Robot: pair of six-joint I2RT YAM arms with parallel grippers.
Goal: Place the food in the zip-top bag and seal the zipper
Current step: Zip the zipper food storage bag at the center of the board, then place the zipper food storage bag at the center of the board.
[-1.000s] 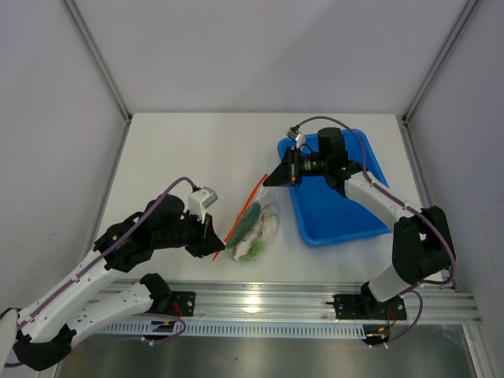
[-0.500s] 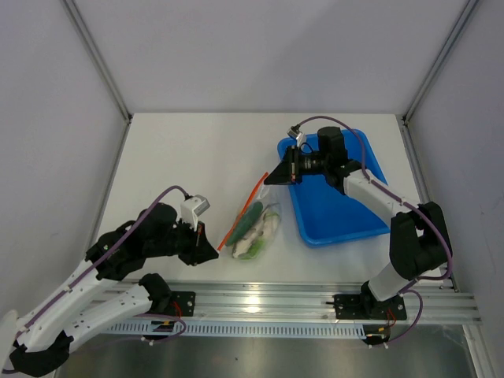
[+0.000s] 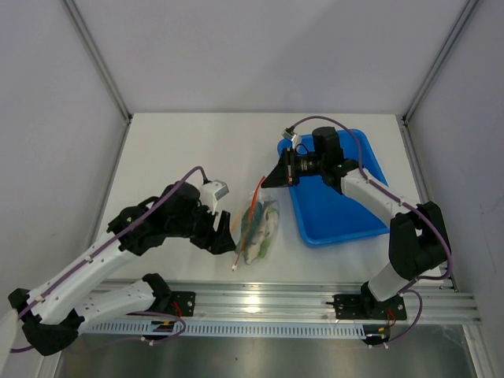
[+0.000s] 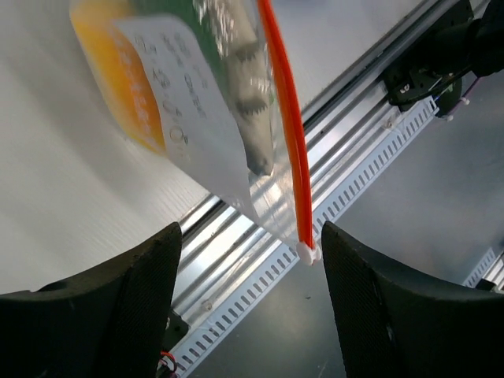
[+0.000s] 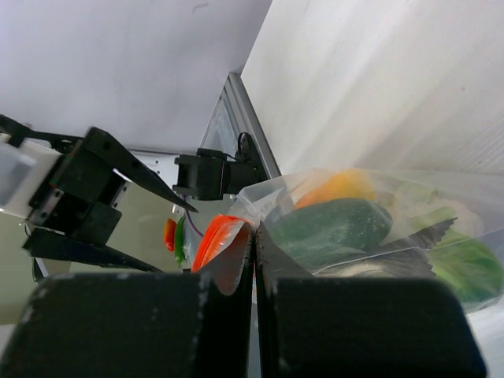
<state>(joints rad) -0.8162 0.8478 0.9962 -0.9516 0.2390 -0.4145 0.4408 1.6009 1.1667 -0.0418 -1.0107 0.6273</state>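
My left gripper is to close next on the middle of the zip-top bag's orange-red zipper (image 3: 251, 214), between my right gripper and the white end of the zipper.
The zip-top bag (image 3: 260, 230) lies between the arms with the food inside: a green piece (image 5: 331, 224), a yellow-orange piece (image 5: 339, 187) and paler pieces. Its orange-red zipper (image 3: 250, 216) runs from the far corner down to a white end (image 3: 235, 268). My right gripper (image 3: 269, 179) is shut on the bag's far corner at the zipper (image 5: 216, 236). My left gripper (image 3: 226, 239) stands open beside the bag's left edge. In the left wrist view the zipper (image 4: 287, 118) hangs between the spread fingers (image 4: 138, 307) without touching them.
A blue tray (image 3: 331, 213) sits right of the bag, under the right arm. The aluminium rail (image 3: 260, 303) runs along the table's near edge. Grey walls close in the table on three sides.
The left gripper has opened and let go of the zipper's near end, then shifted right toward the bag. The bag now lies straighter. The right gripper stays shut in place.
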